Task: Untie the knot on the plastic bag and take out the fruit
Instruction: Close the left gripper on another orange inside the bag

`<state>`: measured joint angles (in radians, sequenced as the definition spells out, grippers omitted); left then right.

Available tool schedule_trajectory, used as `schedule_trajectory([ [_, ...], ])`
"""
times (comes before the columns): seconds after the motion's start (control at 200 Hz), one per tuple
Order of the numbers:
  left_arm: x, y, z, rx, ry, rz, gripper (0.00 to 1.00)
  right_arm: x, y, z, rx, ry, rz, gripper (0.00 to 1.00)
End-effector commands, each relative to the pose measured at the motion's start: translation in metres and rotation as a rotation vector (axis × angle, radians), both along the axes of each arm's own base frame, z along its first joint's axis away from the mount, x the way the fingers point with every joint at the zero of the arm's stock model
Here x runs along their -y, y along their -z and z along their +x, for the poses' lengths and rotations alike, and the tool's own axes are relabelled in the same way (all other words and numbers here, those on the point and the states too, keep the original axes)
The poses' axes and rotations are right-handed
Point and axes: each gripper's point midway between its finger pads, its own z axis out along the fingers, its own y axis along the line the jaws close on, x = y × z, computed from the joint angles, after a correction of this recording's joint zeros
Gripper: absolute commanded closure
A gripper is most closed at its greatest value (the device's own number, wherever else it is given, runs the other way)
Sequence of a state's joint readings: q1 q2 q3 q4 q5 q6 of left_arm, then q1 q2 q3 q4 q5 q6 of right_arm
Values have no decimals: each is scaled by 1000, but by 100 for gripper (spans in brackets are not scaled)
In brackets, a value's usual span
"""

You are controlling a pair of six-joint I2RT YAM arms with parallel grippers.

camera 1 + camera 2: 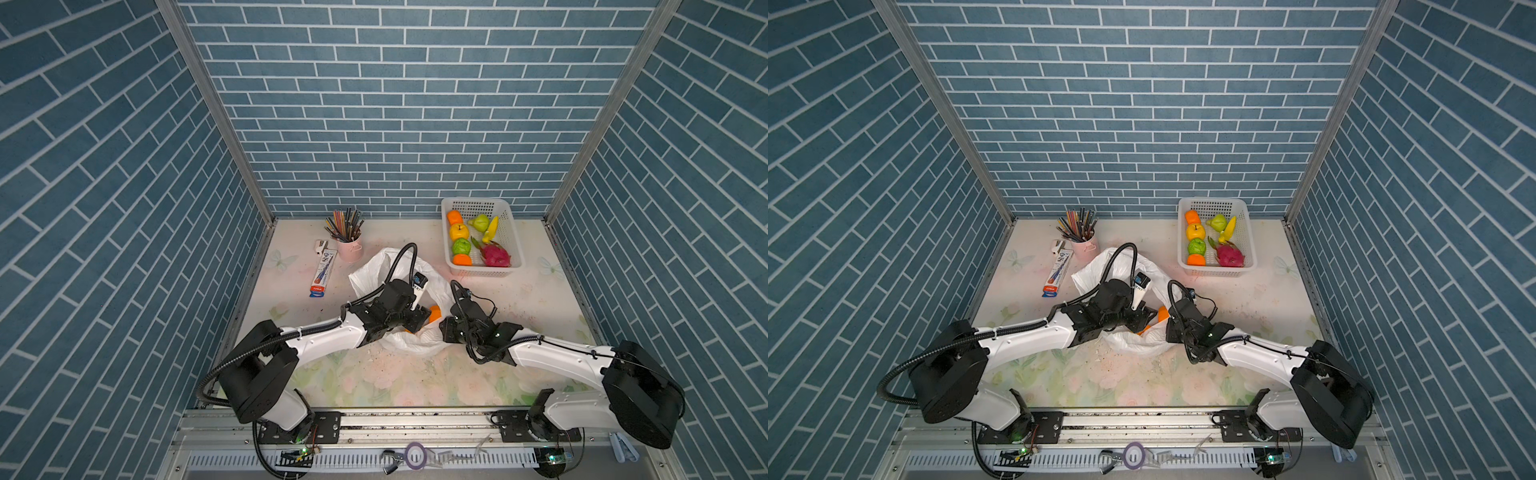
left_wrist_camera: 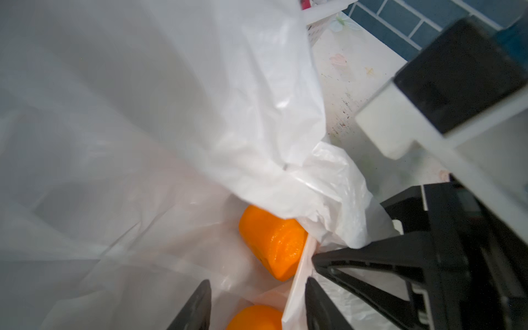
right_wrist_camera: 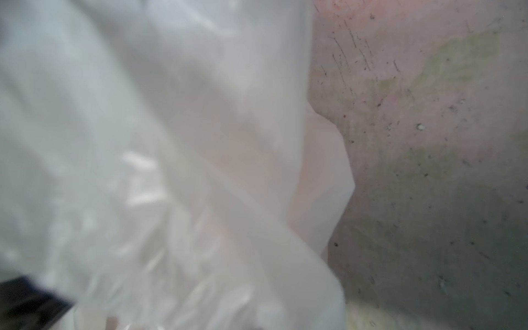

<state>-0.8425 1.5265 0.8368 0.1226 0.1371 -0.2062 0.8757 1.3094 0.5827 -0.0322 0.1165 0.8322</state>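
Note:
The bag's rim lies between the fingers of my left gripper, so my right gripper will pull the bag's rim away while my left gripper takes the orange under the bag's fold (image 1: pixel 434 314).
The plastic bag (image 1: pixel 374 266) (image 1: pixel 1096 266) lies crumpled and open at mid-table; no knot shows. My left gripper (image 1: pixel 420 318) (image 2: pixel 257 303) reaches into its mouth and stands open, its fingers on either side of an orange (image 2: pixel 254 318) without touching it. A second orange (image 2: pixel 271 243) (image 1: pixel 434 312) lies just beyond, half under a fold. My right gripper (image 1: pixel 445 328) sits at the bag's right rim. In the left wrist view one of its black fingers (image 2: pixel 371 257) has bunched plastic pinched above it. The right wrist view shows blurred bag (image 3: pixel 143 143) at left and bare table top at right.
A white perforated basket (image 1: pixel 469 205) at the back right holds oranges, a yellow apple, green fruits, a banana and a pink dragon fruit (image 1: pixel 494 254). A pink pencil cup (image 1: pixel 349 249), a stapler (image 1: pixel 319 246) and a long box (image 1: pixel 323 274) stand at the back left.

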Motion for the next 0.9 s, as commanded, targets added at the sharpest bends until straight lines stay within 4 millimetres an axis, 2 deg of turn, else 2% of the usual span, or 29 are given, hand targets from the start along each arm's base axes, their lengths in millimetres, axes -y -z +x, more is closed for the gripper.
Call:
schedule_trajectory([
  [0.0, 8, 7, -1, -24, 26, -20, 47, 0, 0, -7, -18, -14, 27, 79],
  [0.13, 12, 15, 5, -46, 5, -6, 44, 1, 5, -15, -40, -43, 32, 87],
  [0.28, 20, 22, 11, -88, -15, -12, 41, 16, 15, -21, -71, 12, 5, 95],
  [0.43, 39, 23, 10, -147, 15, -89, 21, 17, 21, -23, -73, -2, -1, 96],
  [0.505, 46, 25, 8, -172, 22, -117, 17, 14, 23, -24, -78, -9, 15, 97],
  [0.815, 46, 58, 5, -248, 4, -61, 16, 15, 22, -21, -73, 4, 14, 97],
  [0.895, 44, 66, 6, -254, -13, -45, 21, 16, 21, -21, -72, 8, 17, 96],
])
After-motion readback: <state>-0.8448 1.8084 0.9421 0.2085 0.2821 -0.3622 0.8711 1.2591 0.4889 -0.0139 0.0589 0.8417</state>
